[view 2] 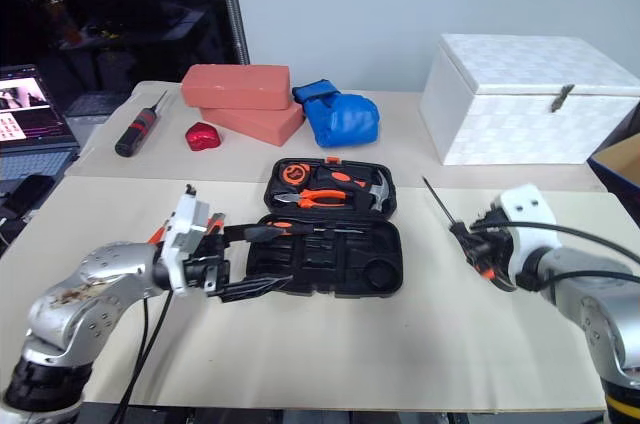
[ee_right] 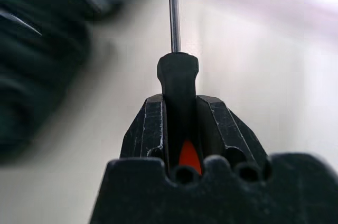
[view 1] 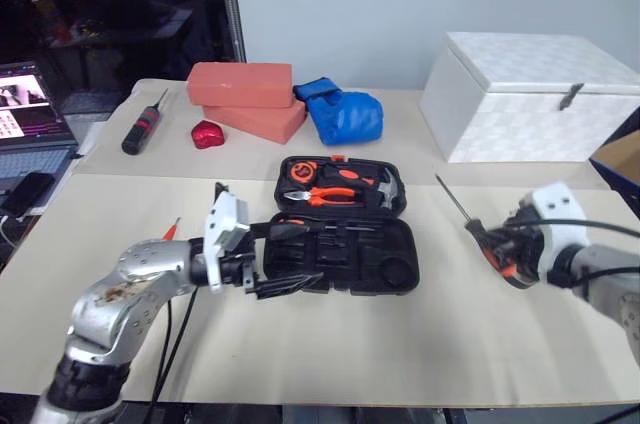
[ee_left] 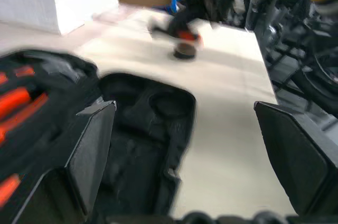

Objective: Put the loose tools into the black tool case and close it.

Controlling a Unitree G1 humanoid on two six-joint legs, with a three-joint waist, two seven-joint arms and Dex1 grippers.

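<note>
I need to use my right gripper to put the second screwdriver down in the case's near half [view 1: 367, 241], just in front of the orange-and-black screwdriver.
The black tool case [view 1: 385, 269] lies open in the middle of the table. Its far half holds orange-handled tools. An orange-and-black screwdriver [view 1: 290, 228] rests along the back of the near half. My left gripper [view 1: 300, 284] is open and level over the case's near left corner, with nothing between its fingers [ee_left: 92, 145]. To the right of the case my right gripper [view 1: 500, 249] is shut on a second screwdriver [ee_right: 178, 76], above the table. That tool's thin shaft [view 1: 450, 194] points up and away. An orange tip [view 1: 172, 228] peeks out behind my left wrist.
A white box [view 1: 530, 94] stands at the back right, a cardboard box [view 1: 620, 159] beside it. Two pink bricks [view 1: 240, 84], a blue cloth bundle [view 1: 345, 114], a small red object [view 1: 207, 134] and a black screwdriver with a red band [view 1: 143, 127] lie at the back. A laptop [view 1: 25, 114] sits far left.
</note>
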